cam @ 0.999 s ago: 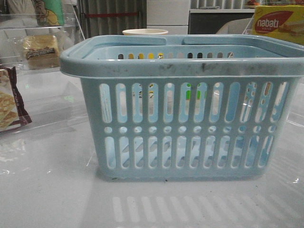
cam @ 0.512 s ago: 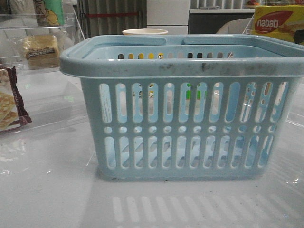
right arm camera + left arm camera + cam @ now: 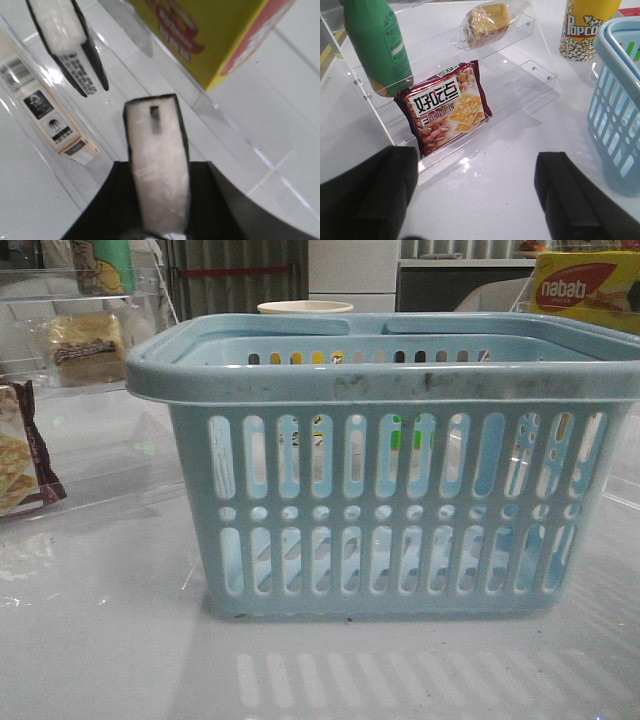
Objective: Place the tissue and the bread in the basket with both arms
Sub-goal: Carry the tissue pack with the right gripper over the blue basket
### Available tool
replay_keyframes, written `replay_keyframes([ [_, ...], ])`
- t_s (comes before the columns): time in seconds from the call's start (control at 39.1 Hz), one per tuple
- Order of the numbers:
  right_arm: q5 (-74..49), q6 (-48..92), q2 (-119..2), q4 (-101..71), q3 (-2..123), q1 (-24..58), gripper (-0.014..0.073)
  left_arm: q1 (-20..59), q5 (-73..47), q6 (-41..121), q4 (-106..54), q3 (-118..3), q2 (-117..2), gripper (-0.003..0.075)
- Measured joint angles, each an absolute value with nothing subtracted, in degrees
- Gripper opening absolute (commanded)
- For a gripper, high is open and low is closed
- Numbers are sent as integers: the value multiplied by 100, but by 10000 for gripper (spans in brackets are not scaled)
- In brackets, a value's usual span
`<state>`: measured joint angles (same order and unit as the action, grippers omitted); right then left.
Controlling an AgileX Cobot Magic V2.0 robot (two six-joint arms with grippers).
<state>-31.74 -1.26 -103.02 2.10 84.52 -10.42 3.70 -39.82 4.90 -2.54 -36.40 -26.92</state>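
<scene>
I should put the tissue down on the light-blue basket's bottom point(image 3: 488, 538), toward the yellow box's end, with my right gripper.
The light-blue slotted basket point(image 3: 400, 490) fills the middle of the front view, and its corner point(image 3: 615, 110) shows in the left wrist view. The bread point(image 3: 487, 21), wrapped in clear plastic, lies on the upper step of a clear acrylic shelf point(image 3: 520, 75); in the front view the bread point(image 3: 88, 348) is at the far left. My left gripper point(image 3: 477, 160) is open over the bare table in front of that shelf, holding nothing. My right gripper point(image 3: 161, 172) is shut on the tissue point(image 3: 155, 135), a black-edged pack with a pale face, held off a clear shelf. Neither gripper shows in the front view.
A maroon cracker packet point(image 3: 447, 112) and a green bottle point(image 3: 377, 45) stand on the left shelf. A popcorn cup point(image 3: 582, 27) sits behind the basket. By the right gripper are another black-edged pack point(image 3: 67, 35), a yellow box point(image 3: 215, 35) and a beige packet point(image 3: 50, 120).
A dark shape showed at the right edge under the yellow box half a second ago and is gone now. The basket and shelf items have not moved.
</scene>
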Motion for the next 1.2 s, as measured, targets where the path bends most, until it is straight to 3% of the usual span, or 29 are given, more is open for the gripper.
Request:
replay_keyframes([
  [0.31,-3819,-126,-8856,0,8452,-617,203,370,-3982,490,-254,-3640,-2692,547],
  [0.59,-4386,-126,-7872,-53,8464,724,203,370,-3972,490,-254,-3640,-2692,547],
  [0.92,-4617,-126,-8205,-97,8225,2215,203,370,-3972,490,-254,-3640,-2692,547],
  [1.2,-4628,-126,-9120,-380,8110,2381,211,370,-3961,490,-254,-3640,-2692,547],
])
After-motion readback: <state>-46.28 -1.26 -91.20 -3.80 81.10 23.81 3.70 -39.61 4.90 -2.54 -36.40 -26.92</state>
